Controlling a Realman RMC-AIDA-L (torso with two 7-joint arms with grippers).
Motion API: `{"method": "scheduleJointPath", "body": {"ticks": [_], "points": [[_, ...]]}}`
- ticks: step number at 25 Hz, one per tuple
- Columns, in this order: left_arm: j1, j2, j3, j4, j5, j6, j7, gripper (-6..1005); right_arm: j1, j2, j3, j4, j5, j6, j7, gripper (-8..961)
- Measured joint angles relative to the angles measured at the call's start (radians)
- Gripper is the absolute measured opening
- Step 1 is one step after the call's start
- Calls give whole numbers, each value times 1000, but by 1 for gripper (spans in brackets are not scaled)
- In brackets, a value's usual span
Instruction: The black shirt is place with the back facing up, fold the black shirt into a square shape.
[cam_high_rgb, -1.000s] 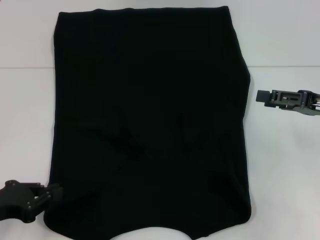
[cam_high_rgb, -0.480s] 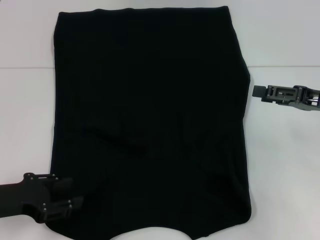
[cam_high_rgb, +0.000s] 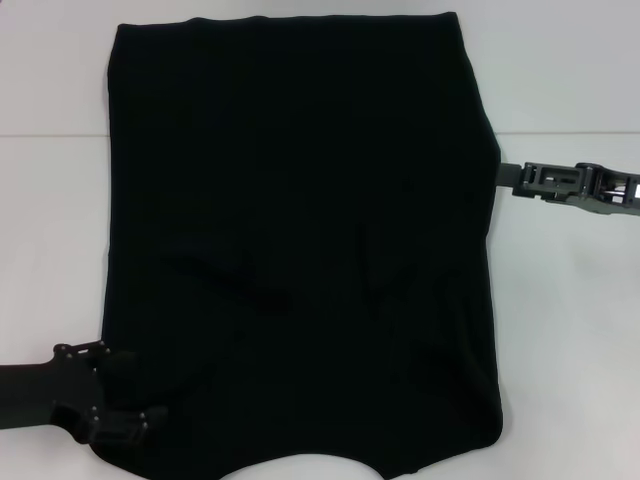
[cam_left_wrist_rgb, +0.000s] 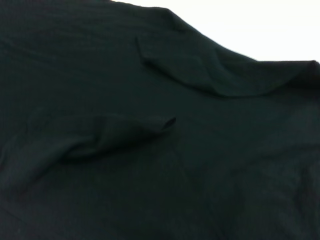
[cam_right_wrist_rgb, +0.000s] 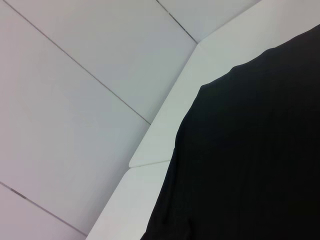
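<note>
Next, I close my left gripper right where it is, as its open fingers are already over the cloth near the shirt's side edge (cam_high_rgb: 103, 332), then pull the cloth tight before folding.
The black shirt (cam_high_rgb: 300, 230) lies spread flat on the white table (cam_high_rgb: 570, 340), plain side up, with some wrinkles near its middle. My left gripper (cam_high_rgb: 128, 392) is over the shirt's near left corner, open, with one finger on either side of a patch of cloth. The left wrist view is filled with rumpled black shirt (cam_left_wrist_rgb: 150, 160). My right gripper (cam_high_rgb: 505, 176) reaches in from the right and its tip is above the shirt's right edge about halfway along. The right wrist view shows that edge of the shirt (cam_right_wrist_rgb: 250, 160) against the table.
White table shows on both sides of the shirt, with a seam line (cam_high_rgb: 50, 135) running across. The shirt's neck end reaches to the picture's lower edge. The right wrist view shows the table's edge (cam_right_wrist_rgb: 165, 135) and the tiled floor (cam_right_wrist_rgb: 75, 100) beyond it.
My left gripper has come in from the table's left onto the shirt's near left corner. My right gripper has slid left and slightly farther away until it is over the shirt's right edge.
</note>
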Motion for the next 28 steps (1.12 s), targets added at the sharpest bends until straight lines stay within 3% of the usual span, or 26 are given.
{"method": "scheduleJointPath", "body": {"ticks": [3, 9, 17, 28], "points": [[-1, -1, 15, -1, 0, -24, 1, 865, 0, 1, 10, 0, 2, 0, 1, 660], [-1, -3, 41, 2, 4, -51, 2, 893, -1, 1, 32, 0, 2, -6, 1, 658], [-2, -6, 81, 11, 21, -73, -5, 604, -1, 1, 40, 0, 2, -9, 1, 656], [-3, -6, 63, 11, 13, -72, -17, 230, -2, 1, 41, 0, 2, -8, 1, 652]]}}
